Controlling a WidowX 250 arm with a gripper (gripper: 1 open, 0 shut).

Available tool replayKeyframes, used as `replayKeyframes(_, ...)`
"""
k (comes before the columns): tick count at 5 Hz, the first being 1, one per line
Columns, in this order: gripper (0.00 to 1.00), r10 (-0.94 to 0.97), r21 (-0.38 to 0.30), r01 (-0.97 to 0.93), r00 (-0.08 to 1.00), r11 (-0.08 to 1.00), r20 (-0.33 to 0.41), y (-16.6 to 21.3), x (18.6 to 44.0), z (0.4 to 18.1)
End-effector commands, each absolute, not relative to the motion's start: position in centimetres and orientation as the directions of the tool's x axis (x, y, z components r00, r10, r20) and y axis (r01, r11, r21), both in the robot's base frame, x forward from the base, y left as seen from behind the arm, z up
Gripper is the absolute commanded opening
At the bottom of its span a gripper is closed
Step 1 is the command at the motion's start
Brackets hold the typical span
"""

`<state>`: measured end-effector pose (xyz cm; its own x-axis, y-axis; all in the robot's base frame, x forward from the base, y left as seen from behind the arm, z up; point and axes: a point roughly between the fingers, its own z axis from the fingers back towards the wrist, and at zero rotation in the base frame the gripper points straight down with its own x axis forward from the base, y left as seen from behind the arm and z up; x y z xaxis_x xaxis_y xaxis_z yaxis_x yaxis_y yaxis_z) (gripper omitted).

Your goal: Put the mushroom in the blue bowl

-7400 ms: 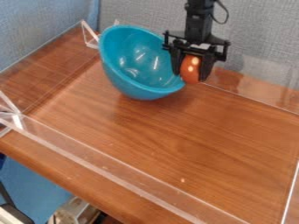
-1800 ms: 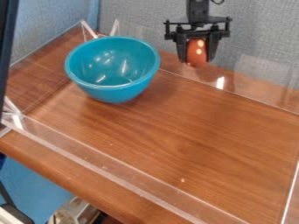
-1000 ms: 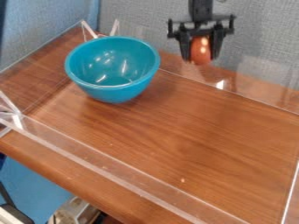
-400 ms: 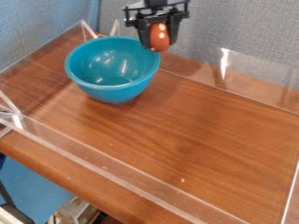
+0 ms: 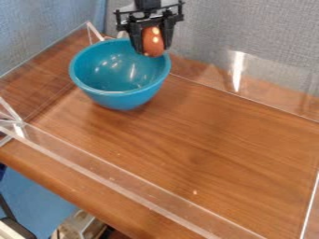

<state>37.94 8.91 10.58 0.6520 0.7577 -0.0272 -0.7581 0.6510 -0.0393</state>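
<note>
I will let go of the mushroom on the inside bottom of the blue bowl [image 5: 123, 76], near its middle, with my gripper.
The blue bowl [image 5: 117, 73] stands upright on the wooden table at the back left, glossy turquoise and with nothing showing inside. My gripper [image 5: 151, 39] hangs pointing down over the bowl's far right rim, shut on the mushroom [image 5: 151, 40], whose reddish-orange cap shows between the black fingers. The mushroom is held in the air just above the rim, not touching the bowl. Its stem is hidden by the fingers.
The wooden table [image 5: 187, 131] is fenced by low clear acrylic walls [image 5: 268, 73] on all sides. A blue-grey backdrop rises behind it. The near edge of the table drops off at the lower left.
The gripper has carried the mushroom leftward from the back right of the table to above the bowl's far rim, still shut on it. The bowl was tilted earlier and now stands upright.
</note>
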Motion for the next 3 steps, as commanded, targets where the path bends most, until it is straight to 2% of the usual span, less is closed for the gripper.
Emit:
replayKeyframes(1,0.00,0.785,-0.087,-0.780,0.615,0.619,0.074,10.3,37.3,14.3)
replayKeyframes(3,0.00,0.814,-0.061,-0.812,0.575,0.580,0.084,11.5,36.4,13.3)
